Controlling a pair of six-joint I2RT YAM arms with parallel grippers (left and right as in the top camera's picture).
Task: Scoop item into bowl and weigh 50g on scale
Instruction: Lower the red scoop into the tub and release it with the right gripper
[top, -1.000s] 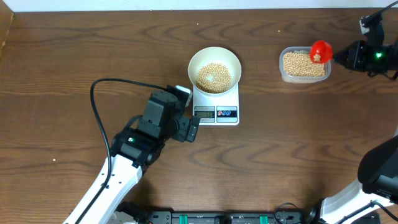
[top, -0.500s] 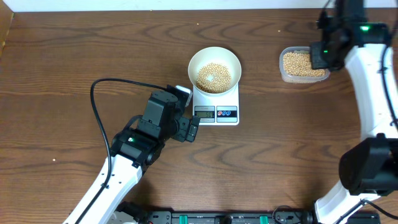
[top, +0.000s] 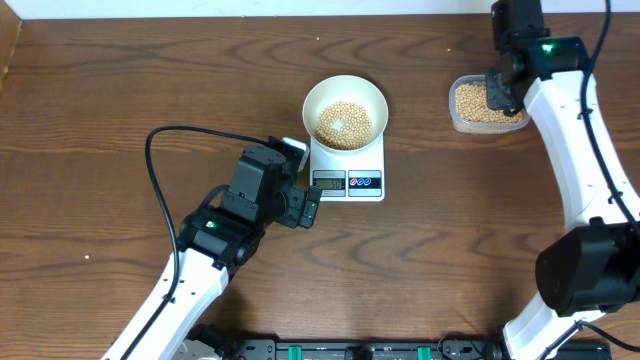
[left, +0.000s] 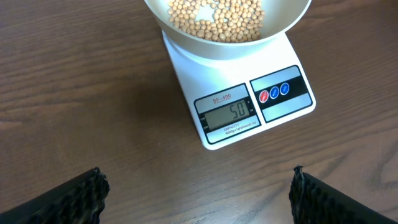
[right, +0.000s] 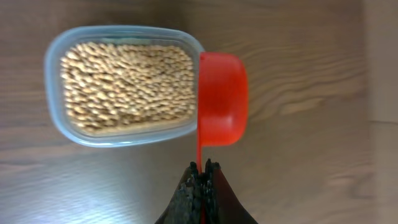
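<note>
Next, I release the red scoop from my right gripper on the beans inside the clear tub (top: 492, 112), with the scoop's handle over the tub's near rim.
The white bowl (top: 375, 95) holds tan beans (top: 343, 122) and stands on the white scale (top: 368, 161). In the left wrist view the bowl (left: 205, 50) with beans (left: 217, 15) sits on the scale (left: 186, 87), whose display (left: 233, 112) reads 50. My left gripper (top: 305, 205) is open and empty (left: 199, 199), just in front of the scale's left front corner. My right gripper (right: 201, 168) is shut on the handle of an empty red scoop (right: 222, 99). The scoop is held in the air above the end rim of the clear tub (right: 55, 106). In the overhead view my right gripper (top: 498, 92) hides the scoop.
The clear plastic tub (top: 456, 118) at the back right is filled with more beans (right: 124, 81). The left arm's black cable (top: 150, 150) loops over the table at the left. Bare wooden table surrounds the scale.
My right arm has swung in from the right edge to above the tub, and the red scoop is now hidden under it in the overhead view. The left arm has not moved.
</note>
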